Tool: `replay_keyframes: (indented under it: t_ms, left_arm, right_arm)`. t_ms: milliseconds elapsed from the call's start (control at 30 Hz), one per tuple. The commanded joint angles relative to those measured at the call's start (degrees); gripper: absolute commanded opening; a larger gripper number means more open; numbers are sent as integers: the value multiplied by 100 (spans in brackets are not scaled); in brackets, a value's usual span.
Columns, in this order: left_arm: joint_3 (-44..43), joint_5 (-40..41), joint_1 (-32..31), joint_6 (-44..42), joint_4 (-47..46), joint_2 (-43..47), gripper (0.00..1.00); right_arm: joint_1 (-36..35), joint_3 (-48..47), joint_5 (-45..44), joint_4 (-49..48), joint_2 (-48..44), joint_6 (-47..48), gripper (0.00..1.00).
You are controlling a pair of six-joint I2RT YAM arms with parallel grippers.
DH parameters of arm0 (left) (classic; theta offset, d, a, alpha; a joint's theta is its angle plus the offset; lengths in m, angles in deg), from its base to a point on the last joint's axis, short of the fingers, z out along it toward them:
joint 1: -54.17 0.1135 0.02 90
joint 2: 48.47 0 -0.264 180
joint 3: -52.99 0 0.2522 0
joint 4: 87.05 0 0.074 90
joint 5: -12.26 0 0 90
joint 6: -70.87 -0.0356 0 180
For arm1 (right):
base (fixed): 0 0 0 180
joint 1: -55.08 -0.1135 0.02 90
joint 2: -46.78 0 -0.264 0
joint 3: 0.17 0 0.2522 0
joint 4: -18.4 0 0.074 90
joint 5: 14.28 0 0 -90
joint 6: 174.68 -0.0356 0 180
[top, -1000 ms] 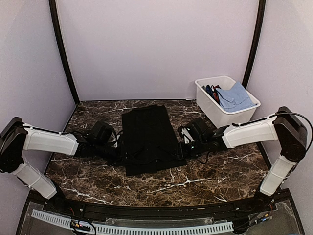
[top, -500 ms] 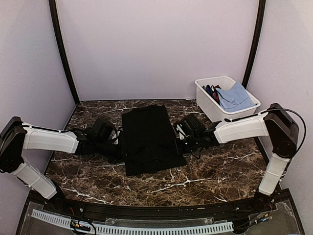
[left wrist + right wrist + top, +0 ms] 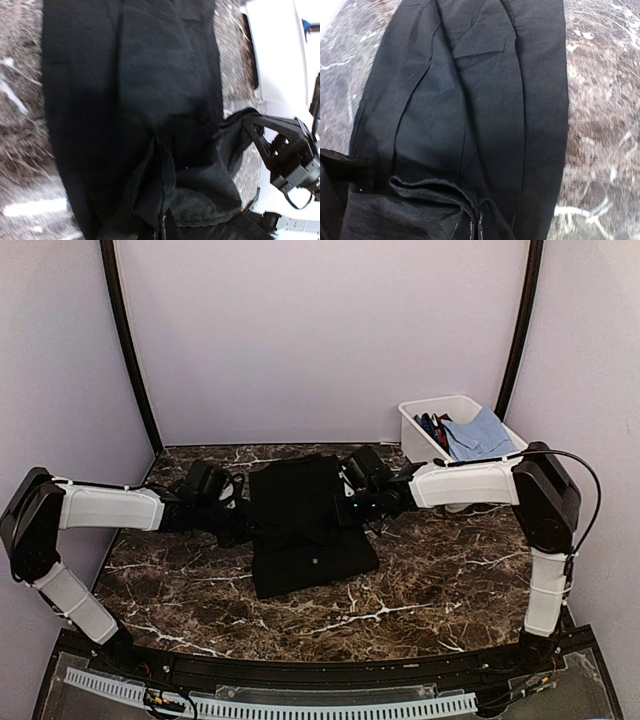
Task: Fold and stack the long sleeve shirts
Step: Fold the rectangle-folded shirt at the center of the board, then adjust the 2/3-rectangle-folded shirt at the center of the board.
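My left gripper needs to open, because the shirt bunches into a raised fold there, then take the shirt farther in and spread [image 3: 293, 530] it flat.
One long sleeve shirt [image 3: 305, 540], plain black, lies lengthwise on the marble table [image 3: 440, 580], bunched up across its middle. My left gripper [image 3: 240, 517] is shut on the shirt's left edge and holds a raised fold of cloth [image 3: 165, 200]. My right gripper [image 3: 350, 504] is shut on the right edge, with a pinched hem [image 3: 470, 210] rising between its fingers. In the right wrist view the flat far part of the shirt [image 3: 470, 90] stretches ahead. The left wrist view shows the shirt [image 3: 130, 85] and the right gripper [image 3: 287, 150] beyond it. No other black shirt shows.
A white bin [image 3: 425, 445] stands at the back right, holding a light blue cloth [image 3: 482, 434] and darker items. It also shows at the left wrist view's right edge, the bin [image 3: 275, 55]. Purple walls close in the back and sides.
Both grippers have shut on the shirt's side edges and moved toward the far side, the right one also inward. The cloth has lifted and bunched at the middle.
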Motion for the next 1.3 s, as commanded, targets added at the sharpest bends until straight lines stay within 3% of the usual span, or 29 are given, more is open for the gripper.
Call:
replay_keyframes:
  t_ms: [0, 133, 300, 433, 500, 667, 833, 1000, 1133, 1267]
  left_arm:
    - [-340, -111, 263, -89, -266, -526, 0]
    - [-809, -221, 313, -257, -329, -1031, 13]
    - [-1104, -285, 444, -312, -348, -1410, 14]
    - [-1256, -309, 515, -391, -275, -1552, 16]
    - [-1277, -303, 564, -399, -267, -1564, 21]
    - [-1363, -193, 682, -502, -196, -1448, 45]
    - [-1503, -96, 857, -694, -61, -1278, 60]
    - [-1499, 38, 889, -863, 183, -995, 62]
    - [-1341, 2, 884, -904, 273, -749, 60]
    - [-1103, -237, 749, -827, 129, -582, 48]
  right_arm:
    - [232, -616, -62, 315, 538, 13, 0]
    - [360, -887, 34, 470, 751, -86, 6]
    - [502, -695, 86, 439, 586, -235, 13]
    - [555, -520, 106, 402, 381, -257, 35]
    - [560, -448, 87, 391, 262, -262, 41]
    - [549, -260, 23, 404, -117, -295, 60]
    - [379, -16, -116, 422, -546, -287, 64]
    - [117, 392, 65, 200, -809, -285, 63]
    - [0, 427, 571, -12, -573, -190, 49]
    - [10, 239, 878, -172, -191, -83, 36]
